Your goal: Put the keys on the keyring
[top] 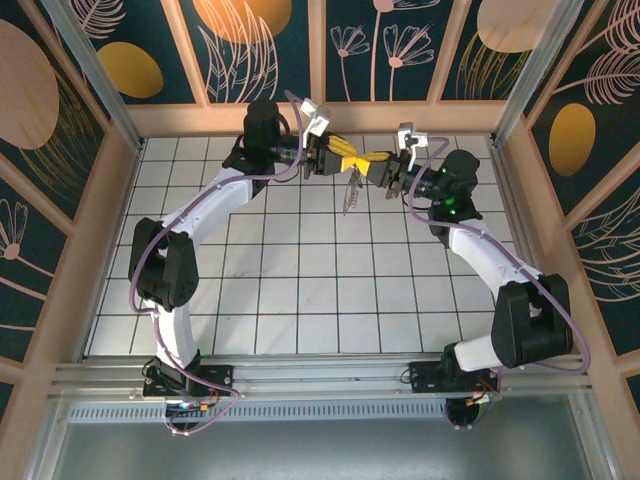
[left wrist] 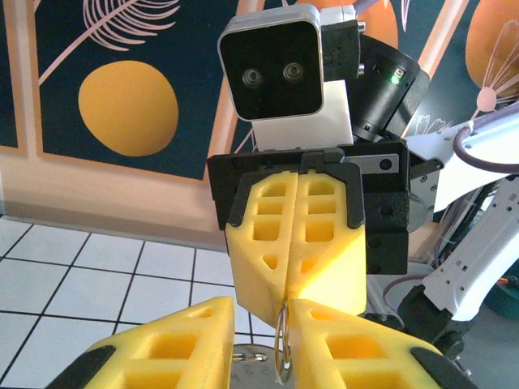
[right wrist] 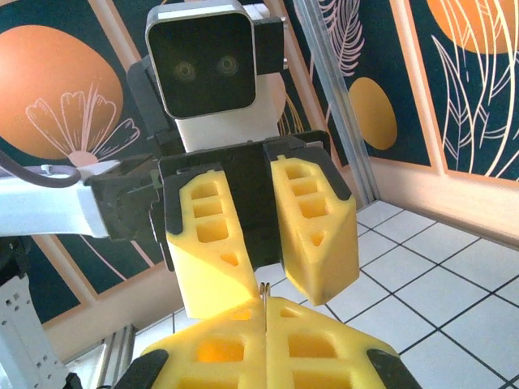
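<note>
Next, I close my left gripper on the keyring that my right gripper pinches inside its open fingers, before my right gripper takes a hanging key (top: 355, 178).
The keyring (left wrist: 282, 344) is a thin silvery loop seen edge-on. My right gripper (left wrist: 293, 275) is shut on its top part, and the ring's tip pokes out between the pressed fingers (right wrist: 263, 290). My left gripper (left wrist: 261, 312) faces it tip to tip. Its jaws stand apart around the ring, which lies against one finger (left wrist: 365, 348). A round silvery piece (left wrist: 251, 361) with a small clasp sits below the ring. In the top view both grippers (top: 358, 160) (top: 374, 160) meet above the back of the table. Slim silvery metal (top: 349, 192) hangs under them; I cannot tell keys from ring there.
The white tiled table (top: 300, 280) lies beneath the grippers. A wooden back wall with dark floral panels (top: 330, 110) stands close behind them. Aluminium posts (top: 90, 70) rise at the corners.
</note>
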`<state>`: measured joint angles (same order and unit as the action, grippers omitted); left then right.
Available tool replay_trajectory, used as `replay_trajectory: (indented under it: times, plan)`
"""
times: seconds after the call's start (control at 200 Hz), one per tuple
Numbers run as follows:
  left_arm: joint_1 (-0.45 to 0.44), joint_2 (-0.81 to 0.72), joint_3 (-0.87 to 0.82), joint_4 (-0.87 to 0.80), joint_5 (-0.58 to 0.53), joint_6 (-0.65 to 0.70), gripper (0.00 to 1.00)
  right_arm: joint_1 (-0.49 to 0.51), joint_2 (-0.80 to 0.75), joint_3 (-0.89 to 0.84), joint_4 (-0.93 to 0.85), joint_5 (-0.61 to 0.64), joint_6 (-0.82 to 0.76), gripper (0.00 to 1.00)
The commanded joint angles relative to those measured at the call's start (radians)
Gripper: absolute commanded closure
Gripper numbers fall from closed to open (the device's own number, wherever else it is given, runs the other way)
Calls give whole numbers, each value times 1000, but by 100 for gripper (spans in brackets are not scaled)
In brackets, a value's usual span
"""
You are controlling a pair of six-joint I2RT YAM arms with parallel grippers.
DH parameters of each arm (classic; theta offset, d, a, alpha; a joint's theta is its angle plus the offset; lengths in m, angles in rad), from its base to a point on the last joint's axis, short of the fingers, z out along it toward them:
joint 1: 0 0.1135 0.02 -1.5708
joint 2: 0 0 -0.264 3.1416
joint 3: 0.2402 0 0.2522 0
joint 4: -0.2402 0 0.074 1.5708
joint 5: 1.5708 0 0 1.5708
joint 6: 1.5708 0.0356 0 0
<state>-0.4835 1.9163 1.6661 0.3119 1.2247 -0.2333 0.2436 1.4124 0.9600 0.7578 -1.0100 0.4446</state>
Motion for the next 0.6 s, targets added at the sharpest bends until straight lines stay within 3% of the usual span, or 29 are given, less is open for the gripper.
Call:
replay_trajectory:
  times: [0.0, 0.24, 0.526, 0.591]
  plan:
    - [-7, 5, 50, -96, 57, 84, 76, -3, -21, 47, -32, -25, -55, 100]
    - [-7, 31, 117, -312, 85, 236, 78, -7, -17, 64, -85, -37, -96, 100]
    - [-7, 34, 121, -376, 99, 292, 100, -9, -2, 81, -109, -41, -112, 100]
    - [-7, 34, 120, -382, 100, 301, 100, -10, -1, 81, -105, -41, -110, 100]
